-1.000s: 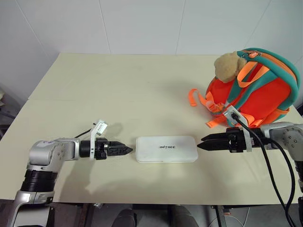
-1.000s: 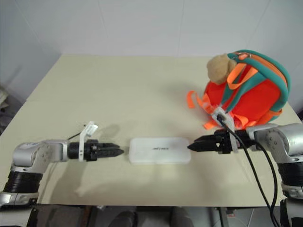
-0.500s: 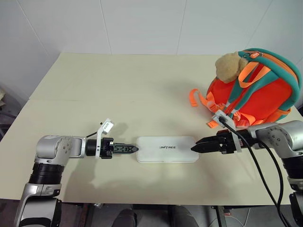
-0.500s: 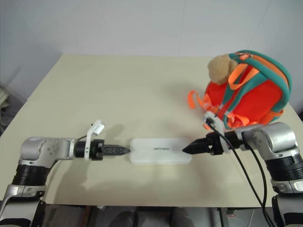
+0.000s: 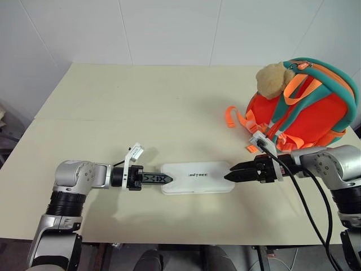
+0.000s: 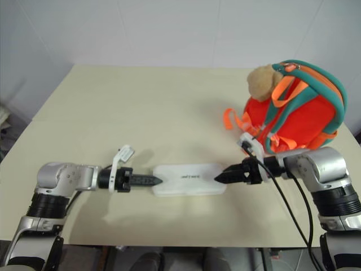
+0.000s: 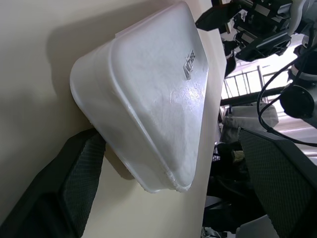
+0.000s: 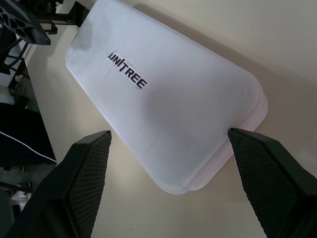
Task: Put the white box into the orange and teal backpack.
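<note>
My right gripper is due next at the teal shoulder strap (image 5: pixel 291 117) of the orange and teal backpack, below its orange loop. It will close there.
The white box (image 5: pixel 197 178) lies flat near the table's front edge, its UNITREE lettering facing up. My left gripper (image 5: pixel 164 179) is at its left end and open; in the left wrist view the fingers (image 7: pixel 74 183) straddle that end of the box (image 7: pixel 148 99). At the right end my right gripper (image 5: pixel 228 176) is also open, with the box (image 8: pixel 168 94) between its fingers (image 8: pixel 270 173) and a gap on each side. The orange and teal backpack (image 5: pixel 307 110) stands upright at the far right, a tan plush toy (image 5: pixel 273 79) on its top.
The cream table (image 5: pixel 141 107) has open surface behind and left of the box. Loose orange straps (image 5: pixel 232 119) trail from the backpack onto the table. A black cable (image 5: pixel 307 197) hangs from my right wrist. The table's front edge runs just below the arms.
Both grippers have closed in on the box: the left moved right and rolled, and the right moved left, so their fingers now reach past the box's ends. The box has stayed put.
</note>
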Controlling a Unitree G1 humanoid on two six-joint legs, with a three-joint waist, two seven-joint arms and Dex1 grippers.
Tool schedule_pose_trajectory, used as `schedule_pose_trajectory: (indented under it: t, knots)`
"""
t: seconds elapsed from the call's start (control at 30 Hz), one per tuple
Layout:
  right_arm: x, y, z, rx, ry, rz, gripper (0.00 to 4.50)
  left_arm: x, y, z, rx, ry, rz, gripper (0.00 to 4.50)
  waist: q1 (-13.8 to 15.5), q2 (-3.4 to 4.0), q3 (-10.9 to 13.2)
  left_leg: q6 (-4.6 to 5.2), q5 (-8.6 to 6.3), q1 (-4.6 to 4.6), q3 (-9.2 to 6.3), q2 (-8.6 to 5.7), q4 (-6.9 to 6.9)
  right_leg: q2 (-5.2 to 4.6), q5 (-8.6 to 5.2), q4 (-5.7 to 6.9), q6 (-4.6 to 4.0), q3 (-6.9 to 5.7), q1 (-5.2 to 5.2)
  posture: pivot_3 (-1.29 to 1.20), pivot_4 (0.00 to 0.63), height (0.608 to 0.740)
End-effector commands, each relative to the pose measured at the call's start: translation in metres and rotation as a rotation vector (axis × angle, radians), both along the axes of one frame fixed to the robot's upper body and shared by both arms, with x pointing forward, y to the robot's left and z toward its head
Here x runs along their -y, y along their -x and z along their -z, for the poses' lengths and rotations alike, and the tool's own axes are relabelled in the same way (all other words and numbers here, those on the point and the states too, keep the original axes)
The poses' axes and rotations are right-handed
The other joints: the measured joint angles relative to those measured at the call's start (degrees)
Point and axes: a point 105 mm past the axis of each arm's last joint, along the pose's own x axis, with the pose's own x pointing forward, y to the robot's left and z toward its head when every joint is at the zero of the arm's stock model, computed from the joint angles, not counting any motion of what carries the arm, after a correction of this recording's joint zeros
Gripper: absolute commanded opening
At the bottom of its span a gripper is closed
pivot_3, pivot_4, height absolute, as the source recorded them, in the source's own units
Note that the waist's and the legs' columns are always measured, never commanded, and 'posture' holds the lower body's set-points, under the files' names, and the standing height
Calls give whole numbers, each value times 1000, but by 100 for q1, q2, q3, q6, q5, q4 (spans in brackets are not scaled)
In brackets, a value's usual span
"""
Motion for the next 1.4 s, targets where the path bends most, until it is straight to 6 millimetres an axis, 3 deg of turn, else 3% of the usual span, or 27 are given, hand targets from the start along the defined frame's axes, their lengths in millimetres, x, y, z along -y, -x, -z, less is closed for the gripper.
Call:
schedule_pose_trajectory:
  t: [0.03,0.4,0.9,1.0,1.23,1.33,1.4]
  knots:
    - [7,0,-3,32,12,19,4500,2,12,24,-142,-24,-10,4471,5,0,0,0,0,0,1,0,0,0,0,-1,0,0,-1,0,150,740]
    - [-4,7,1,17,-8,-11,4500,21,-9,22,-136,36,-91,4471,36,-1,-1,2,4,1,0,-27,12,-31,10,2,19,-8,11,0,150,740]
    - [-10,7,3,29,-24,-11,4500,31,1,26,-171,24,-12,4471,19,-1,-1,12,14,0,-3,-56,5,-63,21,-12,38,-7,16,0,150,740]
    - [-11,6,3,33,-27,-11,4500,28,0,26,-170,11,-6,3907,2,-2,-1,12,14,0,-3,-56,3,-63,21,-16,38,-7,15,0,150,740]
    - [-13,5,4,43,-34,-10,4500,27,3,24,-173,-6,35,1863,-6,-3,-1,14,12,-9,1,-53,-5,-62,20,-24,38,-10,4,0,150,740]
    - [-13,5,4,47,-38,-9,4500,26,4,23,-175,-1,40,1325,4,-5,-2,15,12,-10,2,-54,0,-64,20,-26,38,-11,7,0,150,740]
    - [-13,6,5,48,-38,-9,4500,25,4,20,-172,7,42,1248,0,-6,-2,15,12,-10,2,-54,2,-64,21,-25,38,-11,8,0,150,740]
